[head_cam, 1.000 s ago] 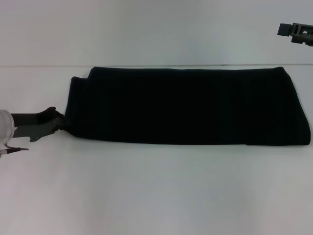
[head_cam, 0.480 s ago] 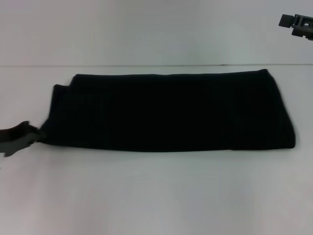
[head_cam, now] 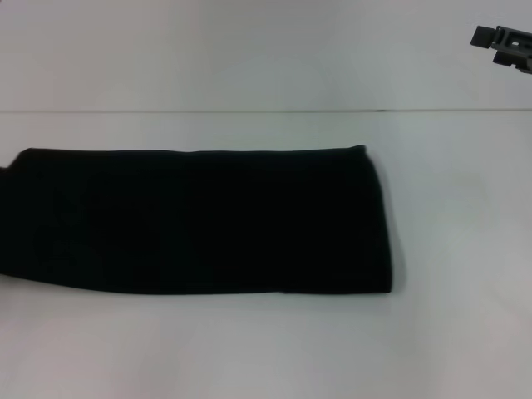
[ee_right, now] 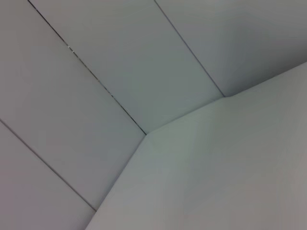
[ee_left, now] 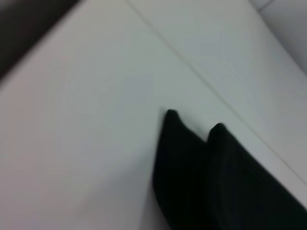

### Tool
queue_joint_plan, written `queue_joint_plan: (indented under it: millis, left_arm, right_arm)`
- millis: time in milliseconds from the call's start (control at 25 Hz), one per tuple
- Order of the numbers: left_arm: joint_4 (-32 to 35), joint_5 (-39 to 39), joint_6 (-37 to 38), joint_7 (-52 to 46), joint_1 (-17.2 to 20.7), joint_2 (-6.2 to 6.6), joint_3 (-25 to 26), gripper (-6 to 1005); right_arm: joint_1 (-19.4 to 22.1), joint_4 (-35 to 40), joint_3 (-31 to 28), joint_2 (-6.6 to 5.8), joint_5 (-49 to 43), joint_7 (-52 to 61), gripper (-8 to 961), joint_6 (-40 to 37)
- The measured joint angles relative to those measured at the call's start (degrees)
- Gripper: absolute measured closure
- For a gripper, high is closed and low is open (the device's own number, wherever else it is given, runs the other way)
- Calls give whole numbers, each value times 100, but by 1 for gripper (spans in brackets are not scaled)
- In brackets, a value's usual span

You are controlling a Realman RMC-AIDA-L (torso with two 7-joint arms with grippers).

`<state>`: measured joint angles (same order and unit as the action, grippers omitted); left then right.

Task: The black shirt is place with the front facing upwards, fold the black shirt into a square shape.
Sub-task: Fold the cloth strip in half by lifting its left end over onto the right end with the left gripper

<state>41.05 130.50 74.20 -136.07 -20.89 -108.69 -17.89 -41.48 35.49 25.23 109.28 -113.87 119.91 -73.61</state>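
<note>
I should release the black shirt's held end over the shirt's opposite short edge (head_cam: pixel 392 195), beside the bare tabletop with my left gripper.
The black shirt (head_cam: pixel 208 220) lies on the white table (head_cam: pixel 332 349) as a long flat strip, plain black side up. Its left end runs off the left edge of the head view and its right end stops right of the middle. In the left wrist view, two dark corners of the black shirt (ee_left: pixel 201 177) show close to the camera, at the end that my left gripper holds up off the table. My left gripper shows in no view. My right gripper (head_cam: pixel 505 41) hangs high at the far right, well away from the cloth.
The table's back edge (head_cam: pixel 266 110) meets a pale wall. Bare tabletop lies to the right of the shirt and in front of it. The right wrist view shows only wall panels (ee_right: pixel 120 72) and table surface.
The shirt has slid a long way left across the table. The left gripper, which was at the shirt's left corner, has gone out of the picture. The right gripper has stayed put.
</note>
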Motion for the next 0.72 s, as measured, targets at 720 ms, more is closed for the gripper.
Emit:
queue_joint_plan:
  millis: [720]
  left_arm:
    - [-1276,-1547,735,1461,-2914,-1561,-803,964]
  right_arm:
    - [922,217,-14,-392,492,-259,102,-1008]
